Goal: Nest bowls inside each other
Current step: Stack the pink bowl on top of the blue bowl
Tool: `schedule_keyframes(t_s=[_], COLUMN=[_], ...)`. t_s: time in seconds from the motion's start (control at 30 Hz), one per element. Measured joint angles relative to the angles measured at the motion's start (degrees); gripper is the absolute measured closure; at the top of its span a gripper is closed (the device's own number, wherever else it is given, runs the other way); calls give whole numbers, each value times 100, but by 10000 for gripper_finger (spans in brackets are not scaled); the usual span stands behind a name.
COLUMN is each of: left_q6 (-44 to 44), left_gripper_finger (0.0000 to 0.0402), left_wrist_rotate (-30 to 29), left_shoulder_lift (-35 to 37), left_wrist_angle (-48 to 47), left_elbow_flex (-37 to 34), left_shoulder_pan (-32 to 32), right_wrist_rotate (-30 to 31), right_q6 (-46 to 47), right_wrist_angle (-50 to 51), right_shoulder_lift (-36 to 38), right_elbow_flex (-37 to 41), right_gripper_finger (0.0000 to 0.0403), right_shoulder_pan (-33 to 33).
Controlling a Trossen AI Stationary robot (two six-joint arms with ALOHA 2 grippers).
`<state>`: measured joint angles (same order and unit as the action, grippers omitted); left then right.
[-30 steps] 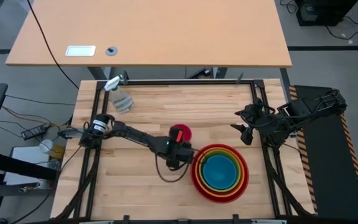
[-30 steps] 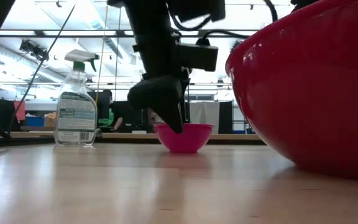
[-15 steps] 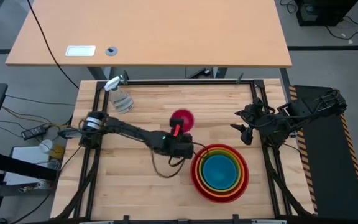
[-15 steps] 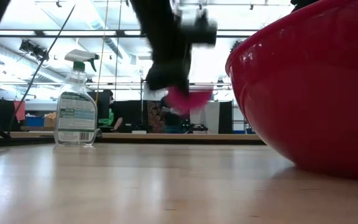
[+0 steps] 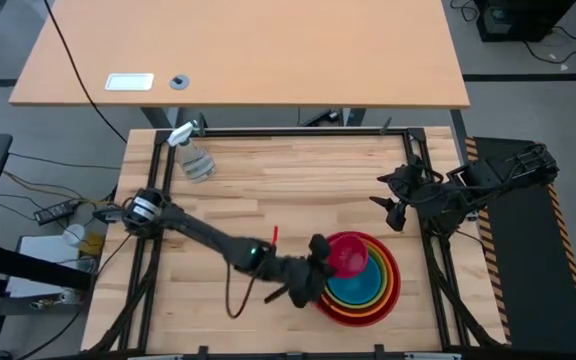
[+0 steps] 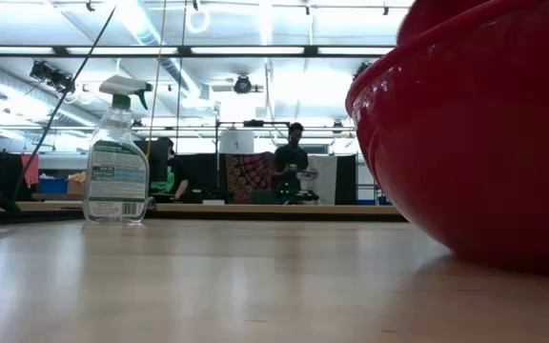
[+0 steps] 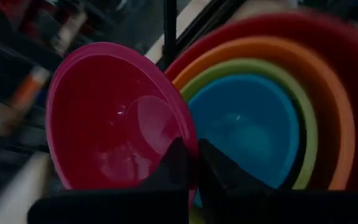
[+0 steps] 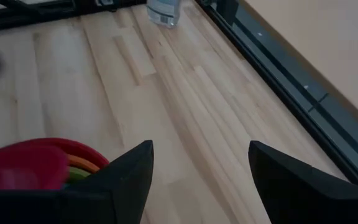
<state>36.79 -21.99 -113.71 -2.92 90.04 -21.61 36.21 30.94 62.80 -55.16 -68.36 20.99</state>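
Next, I let go of the pink bowl with my left gripper inside the blue bowl [image 5: 355, 274] [image 7: 243, 132], at the center of the nested stack.
The small magenta pink bowl [image 5: 349, 255] hangs tilted over the left part of the nested stack, with my left gripper [image 5: 320, 263] shut on it. The stack stands on the table at the near right: the red bowl [image 5: 395, 288] outermost, then the orange bowl [image 7: 331, 118], the lime green bowl [image 7: 303, 124] and the blue bowl [image 5: 363, 287] inside. The low view shows only the red bowl's wall [image 6: 484, 143]. My right gripper [image 5: 392, 211] waits open at the table's right side, above and apart from the stack. My left gripper pinches the pink bowl's rim [image 7: 190, 134], one finger inside the bowl and one outside. The fingers come from the table's left, slanting slightly down. The bowl is lifted clear and tipped, its opening turned back toward the wrist, above the blue bowl.
A clear spray bottle [image 5: 193, 155] stands at the table's far left corner. A black frame rail [image 5: 298, 131] runs along the far edge. The wooden table top [image 5: 268, 185] lies bare between the bottle and the stack. A person stands in the room beyond [image 6: 294, 162].
My left gripper has lifted the pink bowl off the table's middle and carried it toward the near right, over the stack. The wrist has turned, and the bowl, upright before, now hangs tipped. In the low view the arm has passed out of sight and only part of the bowl still shows.
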Motion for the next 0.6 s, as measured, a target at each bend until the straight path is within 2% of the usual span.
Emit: schedule_keyframes(t_s=[0.13, 0.27, 0.37, 0.43, 0.6], left_q6=[-1100, -1282, -1399, -1436, -1508], left_gripper_finger=[393, 393, 393, 393, 393], left_wrist_rotate=[1150, 1723, 2020, 2018, 1971], left_shoulder_lift=[-1, -136, -463, -748, -1671], left_wrist_angle=[-102, -276, -892, -1367, -2744], left_elbow_flex=[46, 409, 906, 1346, 2845], left_shoulder_pan=[407, 463, 390, 326, 274], right_wrist_rotate=[-112, -120, -127, -127, -105], right_q6=[-9, -9, -10, -61, -141], right_wrist_angle=[-67, -63, -66, -97, -197], right_shoulder_lift=[1, 1, 2, -1, 1], right_elbow_flex=[0, 0, -2, 0, -4], right_gripper_finger=[135, 135, 135, 135, 135], right_shoulder_pan=[0, 0, 0, 0, -2])
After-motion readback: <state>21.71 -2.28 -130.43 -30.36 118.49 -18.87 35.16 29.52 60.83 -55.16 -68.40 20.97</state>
